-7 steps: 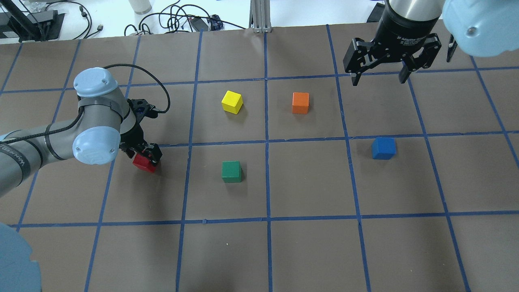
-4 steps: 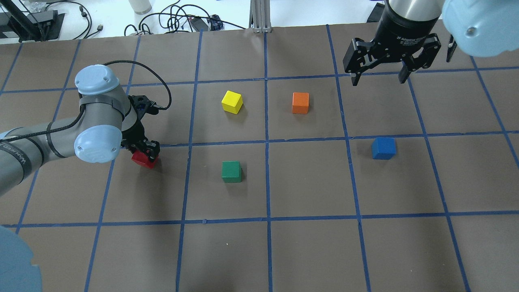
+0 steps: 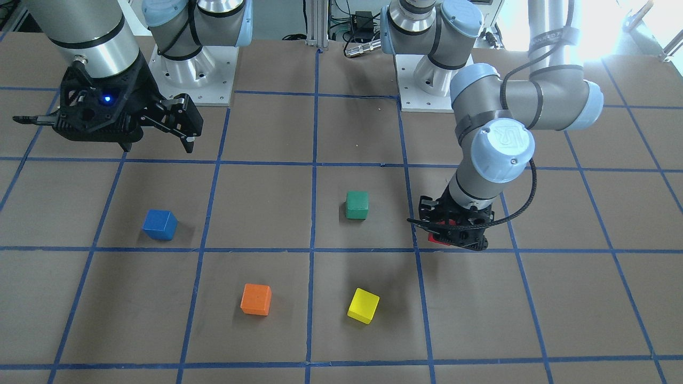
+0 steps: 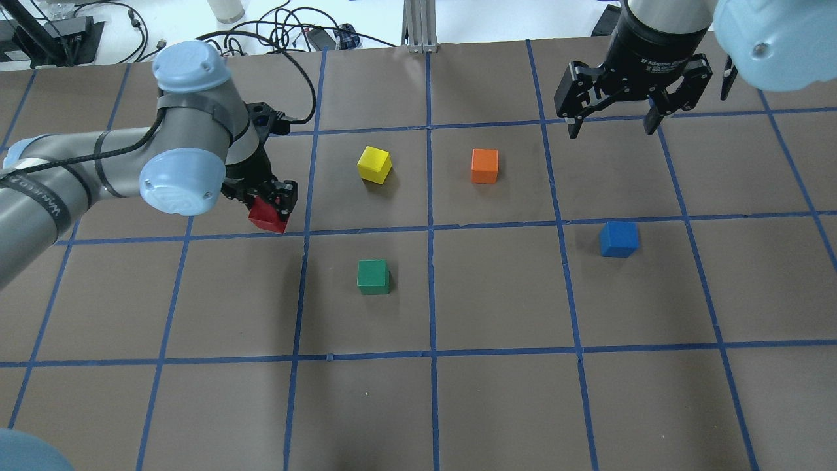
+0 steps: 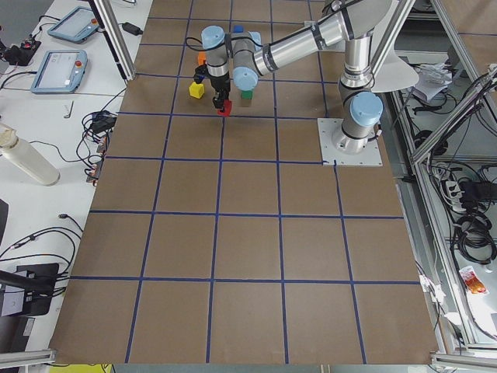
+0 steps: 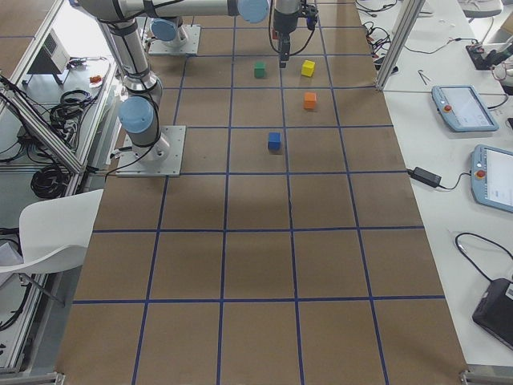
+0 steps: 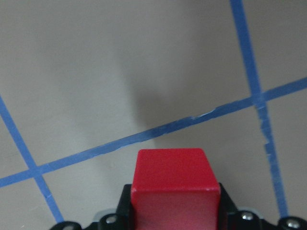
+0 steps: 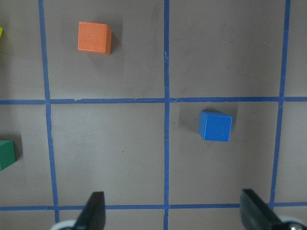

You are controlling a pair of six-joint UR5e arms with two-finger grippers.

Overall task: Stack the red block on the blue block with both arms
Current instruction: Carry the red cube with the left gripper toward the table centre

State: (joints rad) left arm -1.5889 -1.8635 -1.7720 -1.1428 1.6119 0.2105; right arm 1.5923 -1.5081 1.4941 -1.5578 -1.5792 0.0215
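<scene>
Next, my left gripper lets go of the red block on the table [image 3: 292, 228] between the green block and the blue block, closer to the green one.
My left gripper [image 4: 269, 208] is shut on the red block [image 4: 265, 218] and holds it above the table, over a blue tape line. The wrist view shows the red block [image 7: 175, 184] held between the jaws. It is mostly hidden behind the gripper in the front view [image 3: 436, 238]. The blue block [image 4: 618, 239] sits alone on the table at the right and also shows in the right wrist view [image 8: 215, 126]. My right gripper [image 4: 611, 127] is open and empty, hovering beyond the blue block near the far edge.
A green block [image 4: 373, 276] sits right of the red block and nearer the robot. A yellow block [image 4: 374, 163] and an orange block [image 4: 484, 165] sit farther out mid-table. Cables and equipment lie past the table's far edge.
My left arm has lifted the red block off the table and carried it forward and to the right, across the tape line. The right arm has not moved.
</scene>
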